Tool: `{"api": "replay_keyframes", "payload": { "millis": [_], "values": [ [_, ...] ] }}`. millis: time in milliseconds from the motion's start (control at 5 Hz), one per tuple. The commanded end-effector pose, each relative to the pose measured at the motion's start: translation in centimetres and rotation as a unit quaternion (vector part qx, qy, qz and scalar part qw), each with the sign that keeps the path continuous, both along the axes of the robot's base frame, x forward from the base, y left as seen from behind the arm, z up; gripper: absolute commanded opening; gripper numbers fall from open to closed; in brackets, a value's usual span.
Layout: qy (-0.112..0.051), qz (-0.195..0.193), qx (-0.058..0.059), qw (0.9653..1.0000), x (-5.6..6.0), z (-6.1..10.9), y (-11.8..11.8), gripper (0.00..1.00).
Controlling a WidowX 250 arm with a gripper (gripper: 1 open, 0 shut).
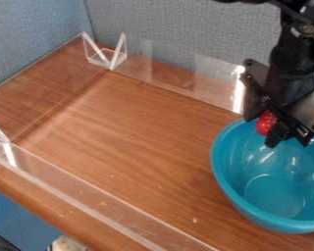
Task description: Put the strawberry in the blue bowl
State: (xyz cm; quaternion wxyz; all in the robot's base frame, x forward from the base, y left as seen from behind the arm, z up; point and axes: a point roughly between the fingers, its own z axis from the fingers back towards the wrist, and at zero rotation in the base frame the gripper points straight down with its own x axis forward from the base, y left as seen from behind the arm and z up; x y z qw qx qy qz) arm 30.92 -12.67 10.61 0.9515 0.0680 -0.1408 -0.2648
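Next, I let the strawberry go low down, near the middle of the blue bowl's empty bottom (267, 176).
The strawberry (267, 123) is small and bright red, and my black gripper (270, 125) is shut on it at the right of the camera view. It hangs just above the far rim of the blue bowl (251, 186), a large glossy teal bowl on the wooden table's right side. The bowl's deep inside holds nothing. My arm comes down from the top right corner, and the fingers hide part of the berry.
The wooden tabletop (121, 127) is ringed by low clear plastic walls (107, 51), with a grey backdrop behind. The bowl sits at the table's right, close to the back wall.
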Motion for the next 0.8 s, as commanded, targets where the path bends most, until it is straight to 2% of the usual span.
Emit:
{"api": "replay_keyframes", "payload": {
  "millis": [0,600],
  "values": [
    [-0.009,-0.014,-0.004,0.9999,-0.4,0.2,-1.0,0.00],
    [0.032,-0.041,-0.002,0.9987,-0.9,-4.3,-2.9,0.00]
  ]
}}
